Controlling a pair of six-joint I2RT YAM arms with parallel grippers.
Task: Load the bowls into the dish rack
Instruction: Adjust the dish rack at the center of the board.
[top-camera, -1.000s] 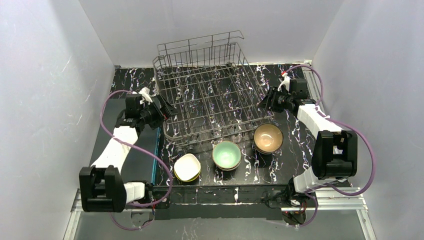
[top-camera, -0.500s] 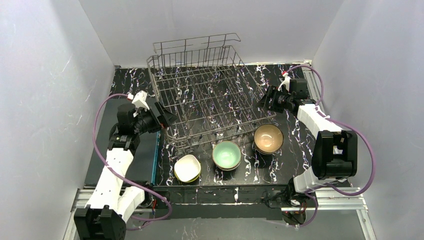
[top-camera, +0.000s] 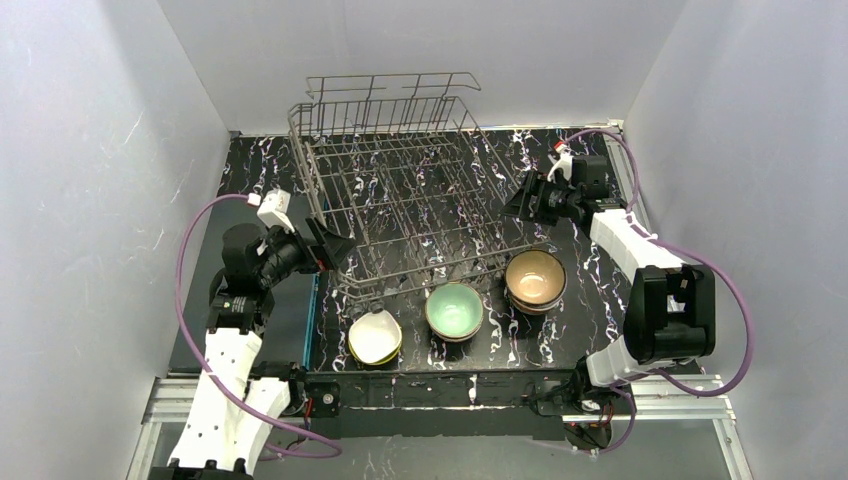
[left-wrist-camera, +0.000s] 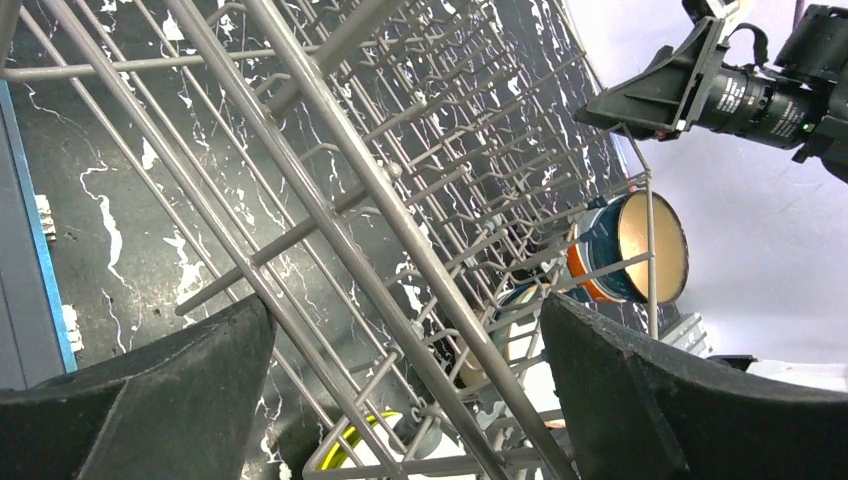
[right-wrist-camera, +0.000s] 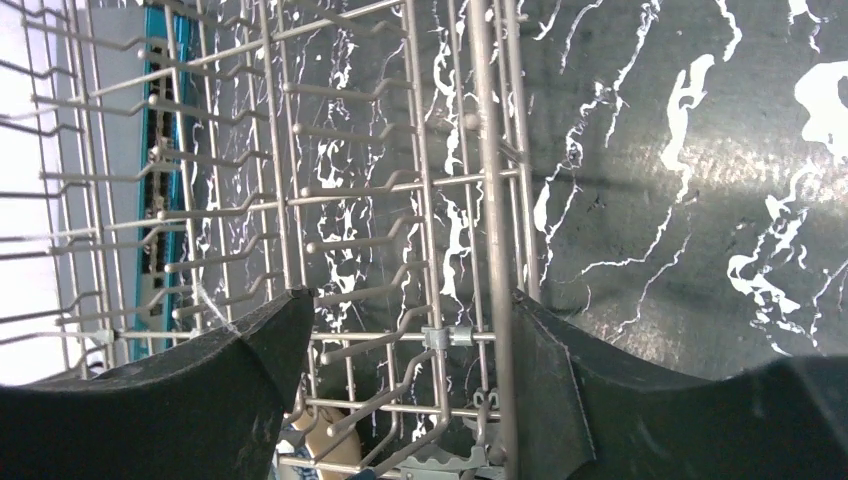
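Note:
The dish rack's near corner crowds the white bowl, crooked; next my left gripper grabs the rack's side rim farther back (top-camera: 313, 188) to square it.
The dish rack (top-camera: 420, 200) is a grey wire basket standing tilted at the back of the table. Three stacks of bowls sit in front of it: a yellow-green and white one (top-camera: 375, 337), a mint one (top-camera: 453, 311) and a tan-lined one (top-camera: 535, 279). My left gripper (top-camera: 333, 247) is open at the rack's left rim, with rack wires (left-wrist-camera: 330, 190) between its fingers (left-wrist-camera: 405, 310). My right gripper (top-camera: 517, 203) is open at the rack's right rim. There the rim wire (right-wrist-camera: 490, 200) lies against one finger (right-wrist-camera: 410, 300). The tan-lined bowl (left-wrist-camera: 640, 245) also shows through the wires.
The table top (top-camera: 590, 300) is black marble-patterned. A blue-edged grey strip (top-camera: 300, 320) runs along its left side. White walls close in the left, back and right. The arm bases and cables (top-camera: 660, 310) stand at the near edge.
The rack has tipped, its left and back side rising and shifting left. My left arm has drawn back toward the near left. My right gripper has edged slightly left and away.

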